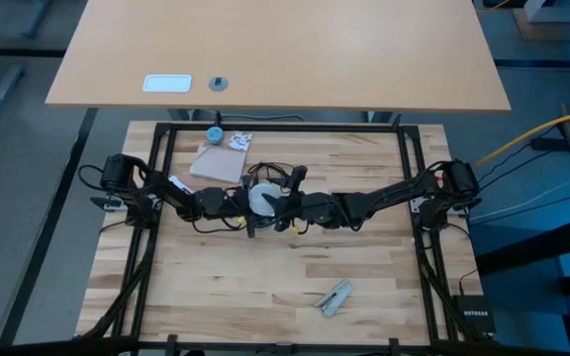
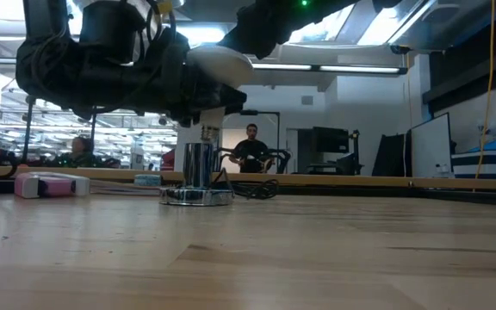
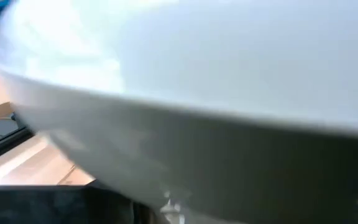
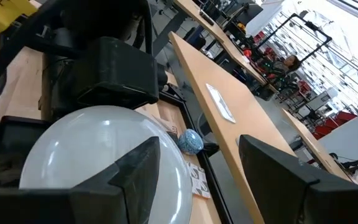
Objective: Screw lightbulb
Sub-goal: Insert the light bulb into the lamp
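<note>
I will release the lightbulb, now up at the table's middle, with my left gripper on the wooden table [image 1: 252, 250] just in front of the silver socket base.
The frosted white lightbulb [image 1: 262, 201] is up at the table's middle, between my two arms. In the low view its globe [image 2: 220, 60] shows above the dark left gripper and over the shiny silver socket base [image 2: 196, 176], which stands on the table with a black cord. My left gripper [image 1: 246, 204] comes level from the left and is shut on the bulb, which fills the left wrist view [image 3: 185, 81]. My right gripper [image 4: 199, 143] comes from the right, open. One finger [image 4: 135, 171] stands in front of the globe [image 4: 86, 155] and the other stands well clear of it. My left gripper holds the lightbulb below its globe [image 4: 48, 146], coming at it level from the table's left. The gripper's own body and the bulb hide where the fingers meet it. The bulb's round top shows above the gripper. I cannot tell whether its neck is in the socket.
A small blue cap [image 1: 214, 133] and a brown card with papers [image 1: 222, 161] lie behind the arms. A silvery metal piece [image 1: 334, 297] lies near the front edge. A pink-and-white object [image 2: 50, 183] lies at the left. A black frame [image 1: 161, 158] borders the table. People sit in the room beyond.
</note>
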Controlling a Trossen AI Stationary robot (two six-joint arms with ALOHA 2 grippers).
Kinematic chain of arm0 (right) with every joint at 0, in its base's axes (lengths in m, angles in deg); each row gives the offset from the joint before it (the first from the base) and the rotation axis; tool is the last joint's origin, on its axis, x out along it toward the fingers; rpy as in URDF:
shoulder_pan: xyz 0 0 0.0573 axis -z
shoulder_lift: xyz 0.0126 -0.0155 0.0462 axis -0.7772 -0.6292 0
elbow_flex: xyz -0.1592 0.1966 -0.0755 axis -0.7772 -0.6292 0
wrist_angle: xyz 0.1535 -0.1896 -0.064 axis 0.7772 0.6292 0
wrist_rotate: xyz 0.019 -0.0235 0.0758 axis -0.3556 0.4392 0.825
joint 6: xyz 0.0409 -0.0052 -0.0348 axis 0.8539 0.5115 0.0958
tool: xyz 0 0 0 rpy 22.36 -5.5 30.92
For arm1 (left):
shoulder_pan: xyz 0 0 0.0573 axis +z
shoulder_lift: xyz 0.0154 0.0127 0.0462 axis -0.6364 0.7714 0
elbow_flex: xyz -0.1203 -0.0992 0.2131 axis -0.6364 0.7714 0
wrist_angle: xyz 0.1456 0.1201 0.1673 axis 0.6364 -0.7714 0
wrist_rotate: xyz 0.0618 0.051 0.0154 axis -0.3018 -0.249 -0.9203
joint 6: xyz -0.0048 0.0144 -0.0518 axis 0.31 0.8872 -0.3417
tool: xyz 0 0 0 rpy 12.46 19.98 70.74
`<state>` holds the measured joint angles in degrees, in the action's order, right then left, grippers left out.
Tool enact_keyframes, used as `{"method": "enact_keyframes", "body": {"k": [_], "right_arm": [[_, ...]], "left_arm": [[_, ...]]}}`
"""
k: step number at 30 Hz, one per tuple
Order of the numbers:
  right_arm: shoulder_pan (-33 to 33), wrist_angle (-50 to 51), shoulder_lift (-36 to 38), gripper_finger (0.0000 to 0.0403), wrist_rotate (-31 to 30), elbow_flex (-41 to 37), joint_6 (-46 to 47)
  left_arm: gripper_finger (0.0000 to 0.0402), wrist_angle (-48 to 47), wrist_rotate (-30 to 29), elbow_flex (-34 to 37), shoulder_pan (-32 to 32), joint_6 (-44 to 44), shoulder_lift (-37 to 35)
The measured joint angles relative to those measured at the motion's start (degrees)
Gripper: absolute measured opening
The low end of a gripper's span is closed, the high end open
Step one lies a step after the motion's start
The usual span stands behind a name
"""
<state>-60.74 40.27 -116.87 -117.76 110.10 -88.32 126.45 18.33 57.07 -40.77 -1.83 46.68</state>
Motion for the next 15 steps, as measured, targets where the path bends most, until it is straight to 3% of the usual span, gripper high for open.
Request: {"method": "enact_keyframes", "body": {"k": [9,15], "right_arm": [[-0.1,0.1,0.6,0.0225,-3.6,0.0,-1.9],[0.0,4.5,5.1,0.0225,-5.1,-0.1,-2.6]], "left_arm": [[0.0179,0.5,-0.2,-0.1,-1.5,0.7,0.0],[0.0161,0.8,0.6,-0.3,-4.2,1.2,-2.5]]}}
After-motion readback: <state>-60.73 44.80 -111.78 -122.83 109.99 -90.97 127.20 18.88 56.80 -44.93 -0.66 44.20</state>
